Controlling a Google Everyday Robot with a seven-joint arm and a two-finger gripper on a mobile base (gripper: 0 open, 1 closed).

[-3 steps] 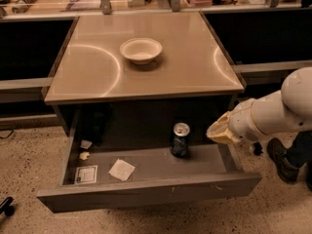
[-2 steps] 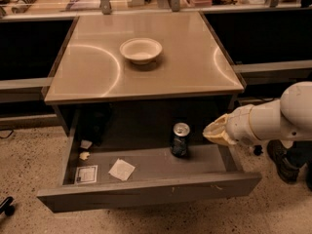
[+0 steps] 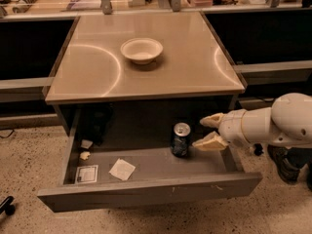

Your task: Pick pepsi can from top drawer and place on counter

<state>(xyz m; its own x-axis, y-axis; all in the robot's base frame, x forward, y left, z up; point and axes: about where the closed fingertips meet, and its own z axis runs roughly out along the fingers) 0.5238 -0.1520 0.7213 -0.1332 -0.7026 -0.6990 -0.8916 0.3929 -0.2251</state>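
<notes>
My gripper needs to next move to the pepsi can's upper part (image 3: 182, 136), just under its silver top, and close there.
The pepsi can (image 3: 181, 139) stands upright in the open top drawer (image 3: 146, 191), right of its middle, silver top showing. My gripper (image 3: 208, 131) comes in from the right on a white arm. It is open, with one beige finger above and one below, its tips just right of the can and apart from it. The counter (image 3: 97, 77) lies above the drawer, beige and glossy.
A white bowl (image 3: 141, 50) sits on the counter near its middle back. In the drawer lie a white paper square (image 3: 122, 169), a card (image 3: 87, 174) and small scraps (image 3: 85, 149) at the left. Dark cabinets flank both sides.
The gripper has moved left toward the can and lowered slightly. The can and the drawer have not moved.
</notes>
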